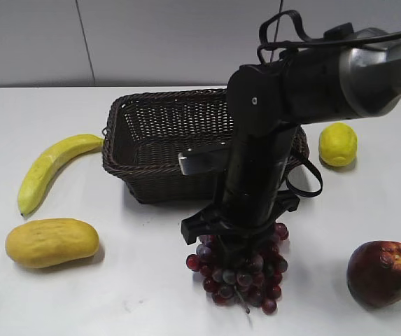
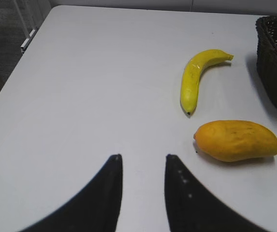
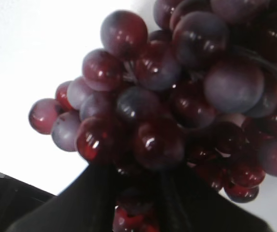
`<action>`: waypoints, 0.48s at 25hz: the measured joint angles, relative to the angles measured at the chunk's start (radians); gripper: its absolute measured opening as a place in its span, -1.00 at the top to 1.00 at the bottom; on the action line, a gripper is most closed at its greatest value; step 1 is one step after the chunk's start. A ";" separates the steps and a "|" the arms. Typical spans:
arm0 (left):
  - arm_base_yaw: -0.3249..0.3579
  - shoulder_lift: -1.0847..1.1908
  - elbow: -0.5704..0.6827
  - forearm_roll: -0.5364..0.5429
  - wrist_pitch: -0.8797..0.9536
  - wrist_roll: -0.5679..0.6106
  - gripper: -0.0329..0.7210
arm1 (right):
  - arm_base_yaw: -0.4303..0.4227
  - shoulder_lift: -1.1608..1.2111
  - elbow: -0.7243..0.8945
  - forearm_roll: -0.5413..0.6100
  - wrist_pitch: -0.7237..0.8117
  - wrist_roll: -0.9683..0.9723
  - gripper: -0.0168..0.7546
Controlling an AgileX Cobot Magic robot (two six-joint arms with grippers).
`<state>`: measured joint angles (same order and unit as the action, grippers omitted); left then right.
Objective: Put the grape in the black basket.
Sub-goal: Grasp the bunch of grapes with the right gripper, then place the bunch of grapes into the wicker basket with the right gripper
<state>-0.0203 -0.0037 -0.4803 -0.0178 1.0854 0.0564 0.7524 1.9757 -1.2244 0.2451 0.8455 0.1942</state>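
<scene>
I should let go of the grape, now lying just in front of the basket, with my right gripper on the black basket's bottom, nearer the banana than the lemon (image 1: 180, 142).
The grape (image 1: 245, 280) is a bunch of dark red and purple grapes lying on the white table just in front of the black basket (image 1: 151, 168). My right gripper (image 1: 238, 245) reaches straight down into the top of the bunch. In the right wrist view the grape (image 3: 177, 96) fills the frame and the dark fingers (image 3: 138, 179) sit closed on grapes at the bunch's near side. My left gripper (image 2: 143, 157) is open and empty over bare table, far left of the basket (image 2: 276, 63).
A banana (image 1: 50, 168) and a yellow mango (image 1: 52, 242) lie left of the basket. A lemon (image 1: 338, 144) sits at its right. A large dark red fruit (image 1: 382, 273) lies right of the grape. The left wrist view shows the banana (image 2: 196, 77) and mango (image 2: 236, 140).
</scene>
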 joint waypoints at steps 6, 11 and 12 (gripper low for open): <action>0.000 0.000 0.000 0.000 0.000 0.000 0.28 | 0.000 -0.096 0.000 -0.032 0.024 0.003 0.56; 0.000 0.000 0.000 0.000 0.000 0.000 0.28 | 0.000 -0.252 0.000 -0.052 0.063 0.004 0.56; 0.000 0.000 0.000 0.000 0.000 0.000 0.28 | 0.000 -0.278 -0.001 -0.057 0.077 0.005 0.56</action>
<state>-0.0203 -0.0037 -0.4803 -0.0178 1.0854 0.0564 0.7524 1.6981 -1.2254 0.1879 0.9226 0.1995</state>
